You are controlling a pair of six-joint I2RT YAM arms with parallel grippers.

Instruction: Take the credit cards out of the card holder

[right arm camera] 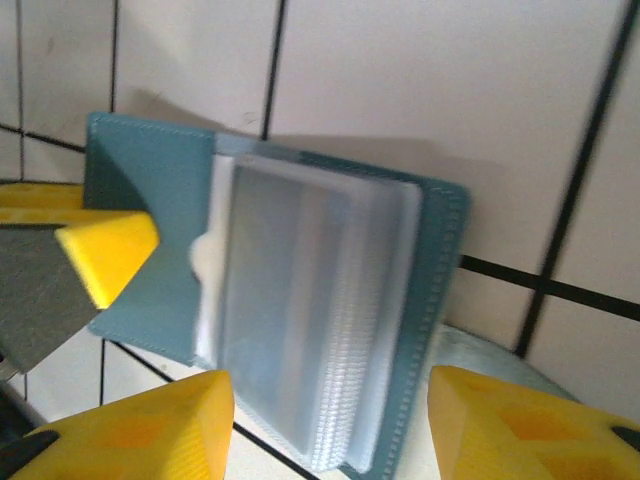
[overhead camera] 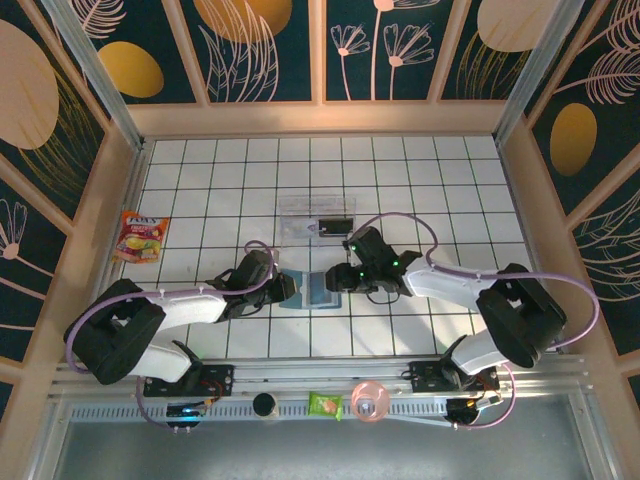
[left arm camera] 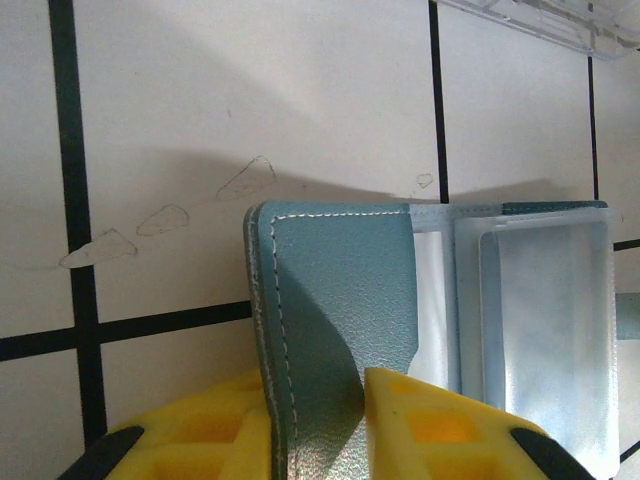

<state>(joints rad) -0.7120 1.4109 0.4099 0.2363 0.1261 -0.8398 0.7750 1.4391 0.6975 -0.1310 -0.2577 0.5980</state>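
Sleeves cover the card holder's strapped cover; next my right gripper takes the strap [right arm camera: 490, 358], folding that cover over to flip them.
The teal card holder [overhead camera: 306, 291] lies open on the white tiled table between my two grippers. My left gripper [left arm camera: 315, 388] is shut on its left cover flap [left arm camera: 340, 300], one yellow finger on each side of the flap. A stack of frosted clear sleeves [right arm camera: 300, 300] fans up from the holder's spine. My right gripper [right arm camera: 328, 388] stands open, its yellow fingers on either side of the sleeve stack and apart from it. The left gripper's finger [right arm camera: 105, 250] shows on the cover in the right wrist view. The credit cards are hidden.
A clear plastic tray [overhead camera: 300, 212] holding a black rectangle [overhead camera: 333, 223] sits just behind the grippers. A candy bag [overhead camera: 141, 237] lies at the far left. A green packet [overhead camera: 325, 404] and a pink round thing [overhead camera: 369, 400] rest on the front rail.
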